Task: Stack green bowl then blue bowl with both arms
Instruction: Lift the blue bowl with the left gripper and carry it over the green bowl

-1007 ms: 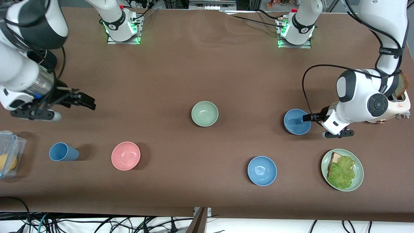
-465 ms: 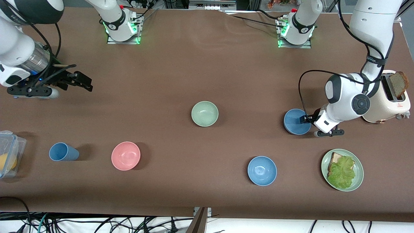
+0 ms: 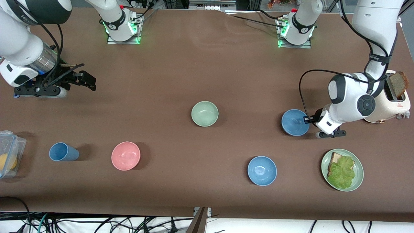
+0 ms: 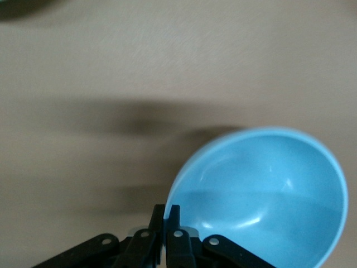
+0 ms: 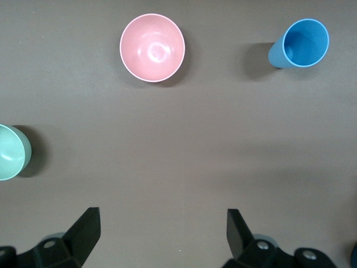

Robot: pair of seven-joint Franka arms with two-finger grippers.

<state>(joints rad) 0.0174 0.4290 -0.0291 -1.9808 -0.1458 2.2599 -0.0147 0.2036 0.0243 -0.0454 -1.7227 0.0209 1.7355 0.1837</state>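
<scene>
Next, I let go of the blue bowl with my left gripper inside the pale green bowl (image 3: 204, 113) in the middle of the table.
The pale green bowl (image 3: 204, 113) stands upright mid-table and shows at the edge of the right wrist view (image 5: 11, 152). Toward the left arm's end is a blue bowl (image 3: 295, 122), low over the table. My left gripper (image 3: 306, 120) is shut on its rim. In the left wrist view the two fingers pinch the bowl's wall (image 4: 262, 190) at the gripper (image 4: 167, 210), one inside and one outside. My right gripper (image 3: 87, 80) hangs open and empty over bare table near the right arm's end, its fingertips (image 5: 89, 219) wide apart around the gripper (image 5: 163, 216).
A second blue bowl (image 3: 262, 170) sits nearer the camera than the held one. A pink bowl (image 3: 125, 155) and a blue cup (image 3: 63, 151) stand toward the right arm's end, with a clear food box (image 3: 9, 152) at the table edge. A toast plate (image 3: 359, 174) and a toaster (image 3: 388, 103) flank the left arm.
My left gripper has gone from open to shut on the blue bowl's rim, and the bowl has shifted slightly toward mid-table. My right arm has drawn back toward its base.
</scene>
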